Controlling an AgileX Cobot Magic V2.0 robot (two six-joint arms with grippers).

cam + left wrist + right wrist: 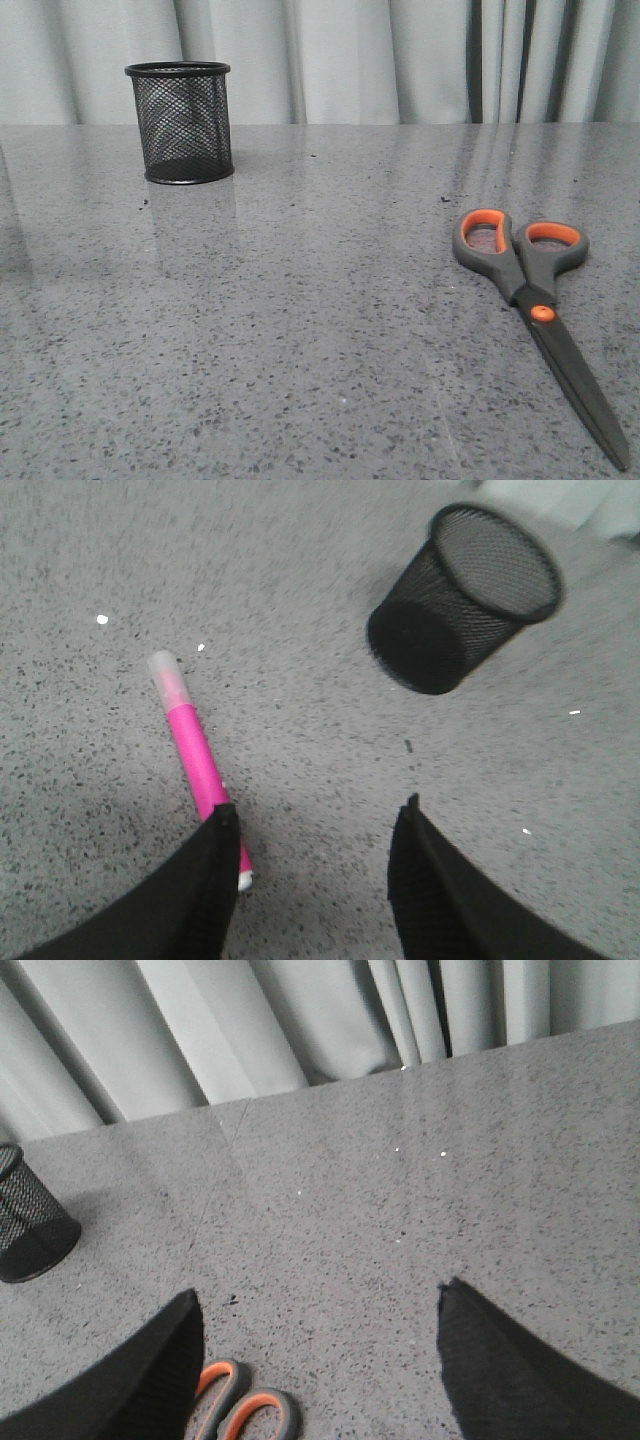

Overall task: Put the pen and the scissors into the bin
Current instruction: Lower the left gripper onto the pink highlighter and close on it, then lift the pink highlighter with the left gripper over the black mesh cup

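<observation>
I need to next close my left gripper on the pink highlighter, and later my right gripper on the middle of the scissors [533,297], where the handles of the scissors meet next to their orange screw.
The black mesh bin [181,122] stands upright at the back left of the table and looks empty; it also shows in the left wrist view [462,598] and at the edge of the right wrist view [28,1218]. The scissors [530,292] lie flat at the right, handles away from me, blades toward the front edge. The magenta pen [195,758] lies flat on the table, out of the front view. My left gripper [318,815] is open above the table, one fingertip overlapping the pen's lower end. My right gripper [318,1300] is open above the scissors' handles [245,1415].
The grey speckled table [300,330] ends at a pale pleated curtain [350,55] behind the bin. Neither arm shows in the front view.
</observation>
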